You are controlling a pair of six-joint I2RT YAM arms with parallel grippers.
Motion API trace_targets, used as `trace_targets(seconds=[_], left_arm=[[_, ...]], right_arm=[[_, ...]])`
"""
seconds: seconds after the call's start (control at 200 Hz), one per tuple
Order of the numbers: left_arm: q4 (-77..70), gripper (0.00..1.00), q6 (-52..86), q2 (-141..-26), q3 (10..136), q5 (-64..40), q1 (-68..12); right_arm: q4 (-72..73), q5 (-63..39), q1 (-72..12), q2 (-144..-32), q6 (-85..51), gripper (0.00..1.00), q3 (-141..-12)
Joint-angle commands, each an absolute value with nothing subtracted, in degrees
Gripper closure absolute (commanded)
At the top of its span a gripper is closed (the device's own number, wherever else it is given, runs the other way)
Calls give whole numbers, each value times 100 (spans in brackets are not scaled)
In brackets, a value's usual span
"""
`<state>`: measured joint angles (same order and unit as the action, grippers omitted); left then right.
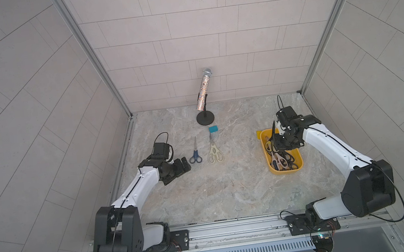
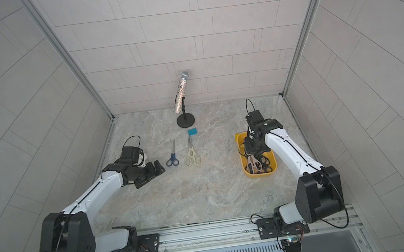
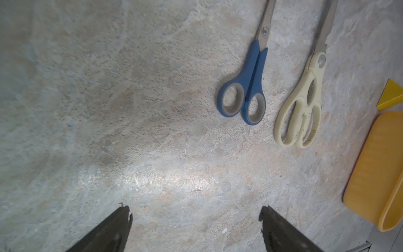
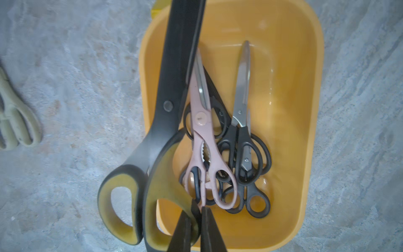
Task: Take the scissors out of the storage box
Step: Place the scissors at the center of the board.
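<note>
Next, my right gripper sets the black-yellow scissors down on the table (image 1: pixel 232 149) (image 4: pixel 67 107) between the cream scissors and the yellow storage box.
My right gripper (image 4: pixel 195 209) is shut on one handle loop of the large black-yellow scissors (image 4: pixel 172 87). They hang tilted over the left rim of the yellow storage box (image 4: pixel 314 109), blades pointing up and away (image 1: pixel 273 133). Inside the box lie pale pink scissors (image 4: pixel 202 122) and several black-handled pairs (image 4: pixel 244 139). Blue scissors (image 1: pixel 195 156) and cream scissors (image 1: pixel 215 152) lie side by side on the table, left of the box (image 1: pixel 283 171). My left gripper (image 3: pixel 196 215) is open, low over bare table, just left of the blue pair (image 3: pixel 248 91).
A glittery microphone on a black stand (image 1: pixel 204 89) is at the back centre. A teal block (image 1: pixel 213 129) lies at the cream scissors' blade tips. A small yellow block (image 1: pixel 259 133) touches the box's far left corner. Tiled walls enclose the table on three sides.
</note>
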<state>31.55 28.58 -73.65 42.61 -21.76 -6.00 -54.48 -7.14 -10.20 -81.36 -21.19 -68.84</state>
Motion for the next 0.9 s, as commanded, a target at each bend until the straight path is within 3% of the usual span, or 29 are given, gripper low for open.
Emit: trace_targets(seconds=[0.0,0.475,0.896], left_arm=[[3129,0,3023,-7200,4080,-2310,-413],[3006,0,3151,-6910,3735,-2629,26],[3027,0,3138,-6845,3727,-2557,34]], right_arm=[[-5436,-791,-1349,-8377,-2118,100,-7175],[-4863,-949,-2584,-10265,-2127,100,-8211],[-4560,-1028,-2760,-11337,-2017,100,-8556]])
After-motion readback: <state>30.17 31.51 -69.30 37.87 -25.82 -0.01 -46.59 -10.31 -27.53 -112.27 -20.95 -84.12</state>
